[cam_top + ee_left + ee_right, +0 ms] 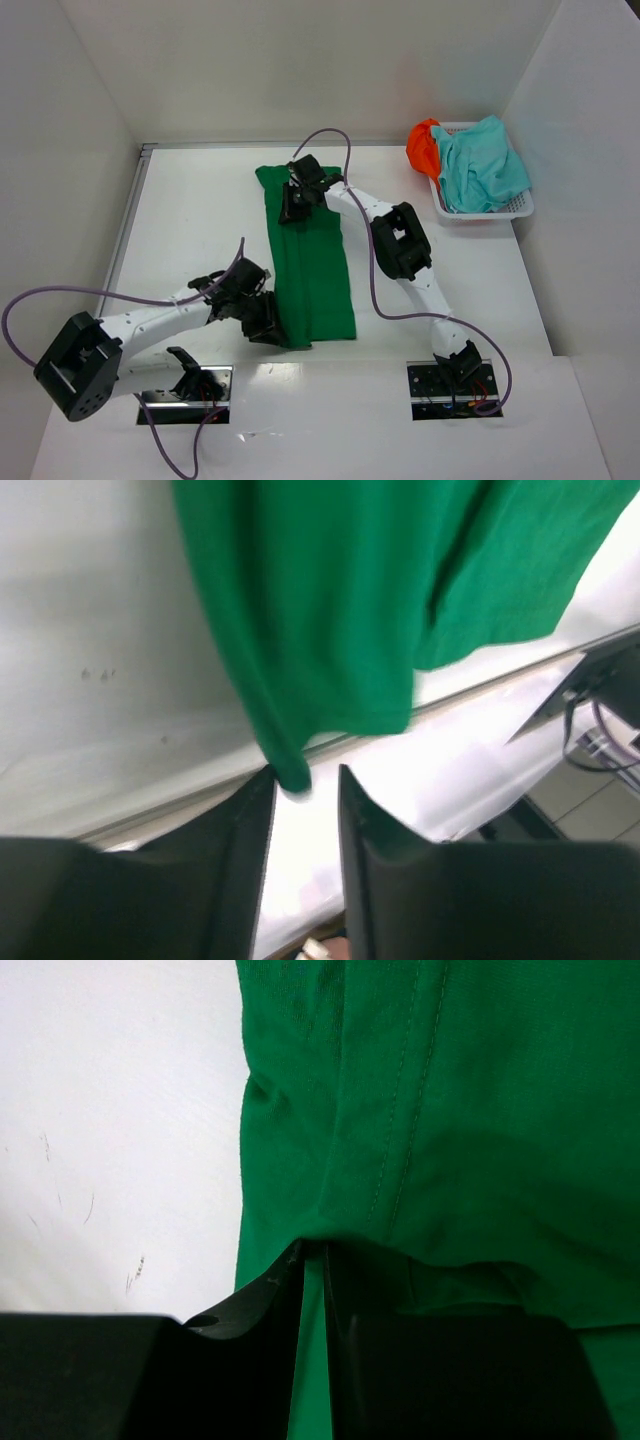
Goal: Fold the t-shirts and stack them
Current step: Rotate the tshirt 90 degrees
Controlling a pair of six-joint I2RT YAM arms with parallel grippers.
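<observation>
The side edge of the dark green t-shirt slants inward to a bunched point, so I should use my left gripper to take the t-shirt's near corner (290, 768) and straighten it before folding.
The dark green t-shirt (315, 270) lies folded into a long narrow strip down the middle of the table. My left gripper (268, 322) is at its near left corner. In the left wrist view (305, 775) the jaws stand apart, and the shirt's (330, 600) bunched corner reaches between the tips, against the left finger. My right gripper (293, 207) is at the far end. In the right wrist view (313, 1245) the jaws are almost closed on a fold of the shirt (480, 1110). The teal t-shirt (485, 165) and orange t-shirt (422, 145) lie in a basket.
The white mesh basket (520, 208) stands at the back right against the wall. White walls close the table in on the left, back and right. The arm bases (185, 385) (450, 385) sit at the near edge.
</observation>
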